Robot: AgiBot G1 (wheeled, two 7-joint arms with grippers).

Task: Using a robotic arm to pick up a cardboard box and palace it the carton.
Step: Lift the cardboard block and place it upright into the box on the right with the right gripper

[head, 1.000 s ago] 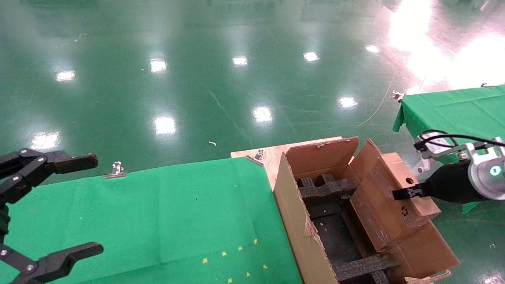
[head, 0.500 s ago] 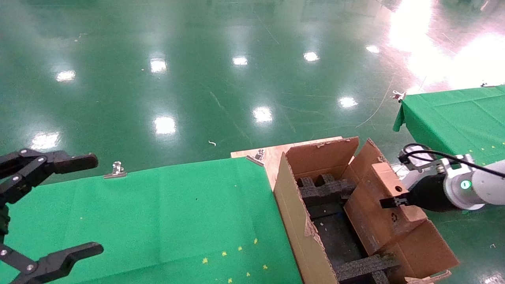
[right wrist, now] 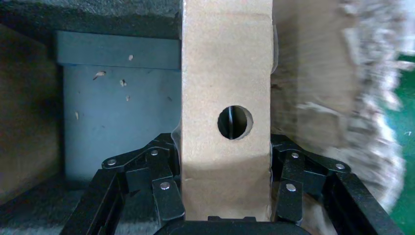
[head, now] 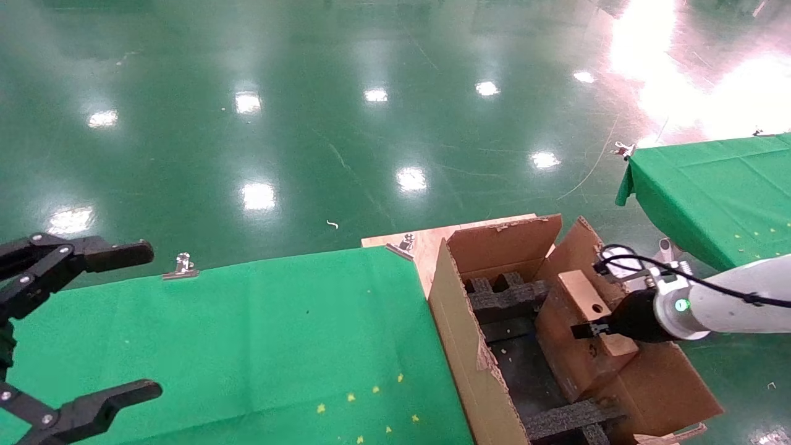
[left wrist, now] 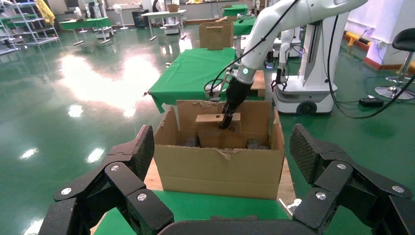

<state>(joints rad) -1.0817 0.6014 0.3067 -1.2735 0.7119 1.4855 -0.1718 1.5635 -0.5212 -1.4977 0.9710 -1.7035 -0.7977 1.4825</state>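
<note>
I need to use my right gripper to set the cardboard box down between the black foam inserts, along the carton's side (head: 574, 347) (right wrist: 224, 115) nearest the white arm.
The slim brown cardboard box (head: 578, 352) stands on edge, tilted, its lower part inside the large carton (head: 454, 334) with torn flaps. My right gripper (head: 593, 327), on the white robotic arm (head: 735, 303), is shut on the box's upper end beside the round hole (head: 597, 307). In the right wrist view the box (right wrist: 225, 63) fills the gap of the right gripper (right wrist: 225, 181), with black links pressed on both broad faces. My left gripper (head: 151, 320) hangs open over the green table, far left. The left wrist view shows the carton (left wrist: 215, 169) and the box (left wrist: 215, 132) beyond the left gripper (left wrist: 222, 152).
Black foam inserts (head: 507, 296) line the carton's bottom at both ends. The carton sits on a wooden board (head: 426, 244) at the end of the green-clothed table (head: 247, 334). A second green table (head: 710, 185) stands at the right. Metal clips (head: 182, 266) hold the cloth.
My right gripper has carried the cardboard box leftward and down, from above the carton's right flap to partly inside the carton. The left gripper has not moved.
</note>
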